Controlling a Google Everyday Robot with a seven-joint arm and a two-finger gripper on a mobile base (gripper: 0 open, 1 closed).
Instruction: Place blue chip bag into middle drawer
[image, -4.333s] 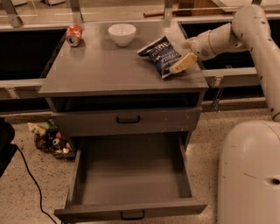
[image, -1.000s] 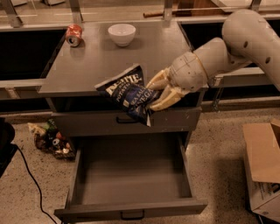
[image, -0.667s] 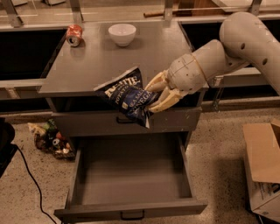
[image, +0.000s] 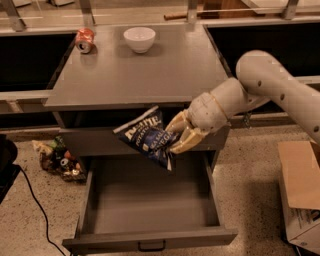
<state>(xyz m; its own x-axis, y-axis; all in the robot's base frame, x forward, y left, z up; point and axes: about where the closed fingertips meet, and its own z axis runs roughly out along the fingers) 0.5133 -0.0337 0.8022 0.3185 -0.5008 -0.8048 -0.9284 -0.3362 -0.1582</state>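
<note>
Next, I let go of the blue chip bag with my gripper around the middle of the open drawer's grey bottom (image: 153, 188).
My gripper (image: 176, 136) is shut on the blue chip bag (image: 148, 137), a crinkled navy bag with white lettering. It holds the bag in the air in front of the cabinet, above the back of the middle drawer (image: 150, 206). The drawer is pulled wide open and its grey floor is bare; its small black handle (image: 151, 245) shows at the front. The bag hangs tilted, its lower corner pointing down toward the drawer. My arm (image: 270, 90) reaches in from the right.
On the cabinet top (image: 135, 70) stand a white bowl (image: 139, 39) and a red can (image: 84, 39) at the back. Litter (image: 57, 157) lies on the floor left of the cabinet. A cardboard box (image: 301, 192) stands at the right.
The gripper has carried the bag off the cabinet top, leftward and down, to in front of the cabinet over the open drawer. In the last second it sank slightly lower.
</note>
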